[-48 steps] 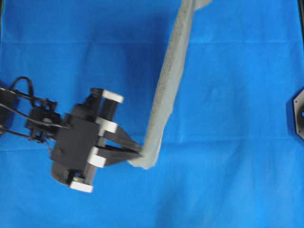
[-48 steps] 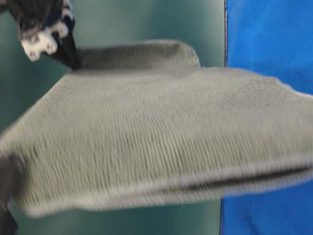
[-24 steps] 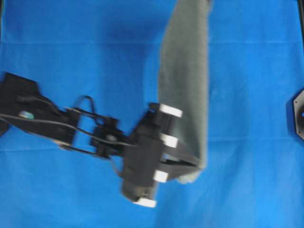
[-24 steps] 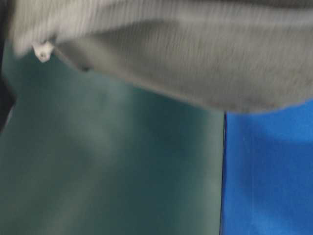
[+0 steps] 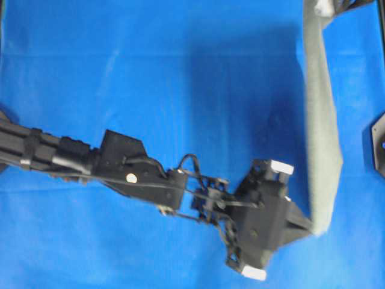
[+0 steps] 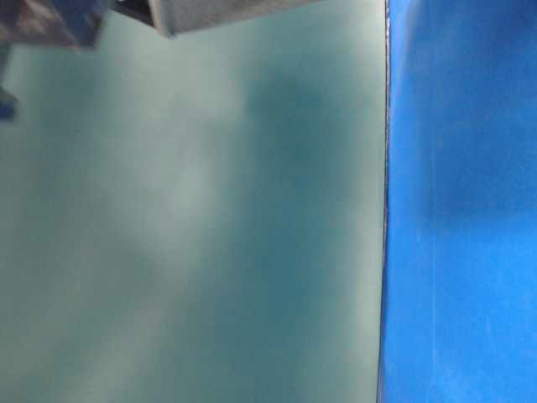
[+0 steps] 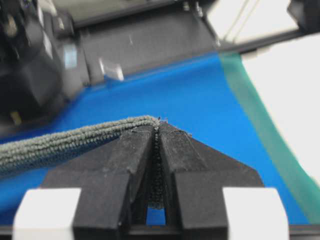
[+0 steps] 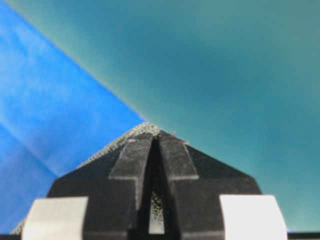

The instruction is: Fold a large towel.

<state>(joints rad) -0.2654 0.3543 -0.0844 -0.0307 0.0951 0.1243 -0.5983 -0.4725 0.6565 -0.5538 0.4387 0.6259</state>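
The robot's left gripper needs to release the large towel's near corner on the blue sheet (image 5: 174, 215) under the middle of the black arm.
The large towel (image 5: 322, 126) is grey-green and hangs doubled as a narrow strip above the blue sheet, running from the top right down to the lower right. My left gripper (image 5: 311, 227) is shut on its near corner. In the left wrist view the left gripper (image 7: 157, 126) pinches the towel's layered edge (image 7: 60, 145). My right gripper (image 5: 325, 6) shows only partly at the top edge, at the far end of the strip. In the right wrist view the right gripper (image 8: 152, 131) is shut on the towel's cloth (image 8: 107, 148). At table level only the towel's bottom edge (image 6: 226, 13) shows.
The blue sheet (image 5: 150, 90) covers the table. A black hexagonal base (image 5: 378, 150) sits at the right edge. The left arm (image 5: 120, 171) stretches across the lower middle. A teal surface (image 6: 210, 218) borders the sheet.
My left gripper has swept from the lower middle to the lower right with the towel corner. The towel has swung right, narrowed to an edge-on strip, and moved mostly out of the table-level view.
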